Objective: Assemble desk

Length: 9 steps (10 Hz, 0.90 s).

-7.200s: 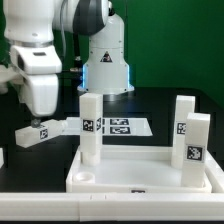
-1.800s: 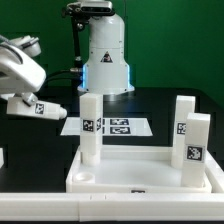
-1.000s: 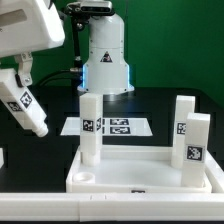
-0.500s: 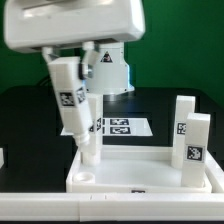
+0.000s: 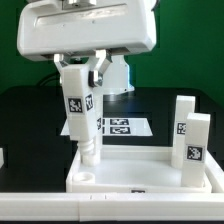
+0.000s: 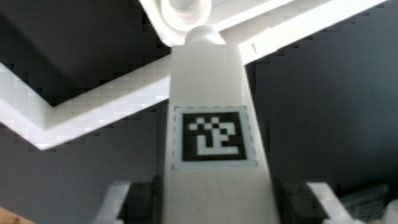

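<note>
The robot's gripper needs to let go of the fourth leg, now held just above the panel, standing in the desk panel's empty front socket (image 5: 85,178) (image 6: 185,12), before the mostly hidden leg.
The desk panel (image 5: 140,172) lies flat at the front, rim up. Two white tagged legs (image 5: 183,118) (image 5: 197,142) stand at its right side. A third standing leg at the left is mostly hidden behind the held one. My gripper (image 5: 84,66) is shut on a fourth tagged leg (image 5: 80,108), held nearly upright with its lower tip just above the panel's left part, behind the empty front-left socket (image 5: 85,178). In the wrist view the leg (image 6: 214,140) fills the space between the fingers (image 6: 135,200), pointing at a round socket (image 6: 183,12).
The marker board (image 5: 122,127) lies on the black table behind the panel. The white robot base (image 5: 118,72) stands at the back. A small white piece (image 5: 2,157) shows at the exterior view's left edge.
My gripper has swung from the exterior view's left to over the panel's left side, carrying the leg. The leg has turned from lying nearly level to nearly upright.
</note>
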Each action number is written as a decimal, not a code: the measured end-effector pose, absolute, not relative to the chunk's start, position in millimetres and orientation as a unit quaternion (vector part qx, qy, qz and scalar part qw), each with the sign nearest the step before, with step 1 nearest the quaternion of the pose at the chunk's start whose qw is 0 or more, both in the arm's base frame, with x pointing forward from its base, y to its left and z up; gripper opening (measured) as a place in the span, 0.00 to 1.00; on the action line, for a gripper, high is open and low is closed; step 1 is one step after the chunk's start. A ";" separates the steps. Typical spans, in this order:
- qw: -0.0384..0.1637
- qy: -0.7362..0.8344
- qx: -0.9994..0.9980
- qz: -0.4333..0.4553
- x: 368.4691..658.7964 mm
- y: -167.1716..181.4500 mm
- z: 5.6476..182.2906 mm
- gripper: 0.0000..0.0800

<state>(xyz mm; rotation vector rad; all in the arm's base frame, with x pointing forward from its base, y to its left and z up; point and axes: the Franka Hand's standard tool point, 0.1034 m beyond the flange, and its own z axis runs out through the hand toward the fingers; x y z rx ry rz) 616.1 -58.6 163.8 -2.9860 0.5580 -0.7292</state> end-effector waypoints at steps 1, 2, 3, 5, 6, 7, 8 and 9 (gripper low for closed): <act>0.003 0.161 -0.958 -0.236 622.3 -53.5 157.3 0.36; 0.000 0.161 -0.958 -0.239 617.5 -50.4 149.9 0.36; 0.000 0.162 -0.958 -0.236 617.3 -51.2 150.2 0.36; -0.001 0.160 -0.958 -0.236 617.2 -50.6 148.6 0.36; -0.003 0.154 -0.959 -0.236 615.7 -45.4 143.7 0.36; -0.005 0.147 -0.961 -0.234 614.7 -41.7 140.2 0.36; -0.010 0.142 -0.962 -0.232 613.7 -45.3 137.1 0.36; -0.012 0.141 -0.963 -0.230 612.9 -47.1 134.5 0.36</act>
